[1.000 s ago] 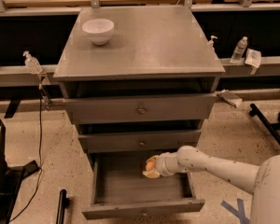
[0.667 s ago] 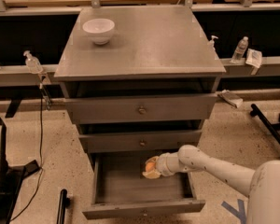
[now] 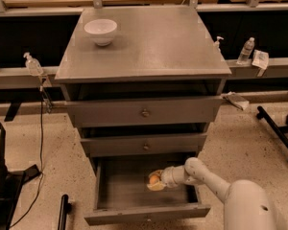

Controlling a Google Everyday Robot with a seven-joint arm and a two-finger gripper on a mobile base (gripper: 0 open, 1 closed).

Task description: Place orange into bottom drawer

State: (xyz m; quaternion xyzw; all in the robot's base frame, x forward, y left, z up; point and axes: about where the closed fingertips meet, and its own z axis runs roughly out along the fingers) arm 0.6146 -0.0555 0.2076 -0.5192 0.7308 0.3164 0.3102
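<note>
My gripper is holding the orange. It will let go of it on the middle of the open bottom drawer's inside [image 3: 153, 186].
The bottom drawer [image 3: 146, 215] of the grey cabinet is pulled open. My white arm reaches in from the lower right, and my gripper [image 3: 156, 180] sits inside the drawer at its middle right. The fingers are shut on the orange [image 3: 154, 178], a small round orange fruit, held low over the drawer floor. The two shallower drawers above are closed.
A white bowl [image 3: 101, 31] stands on the cabinet top at the back left. Bottles sit on the ledges left [image 3: 33, 64] and right [image 3: 245, 51]. A black stand base [image 3: 278, 131] lies on the floor to the right, and cables and black gear to the left.
The gripper with the orange has stayed inside the bottom drawer, but has moved lower. The drawer has not moved.
</note>
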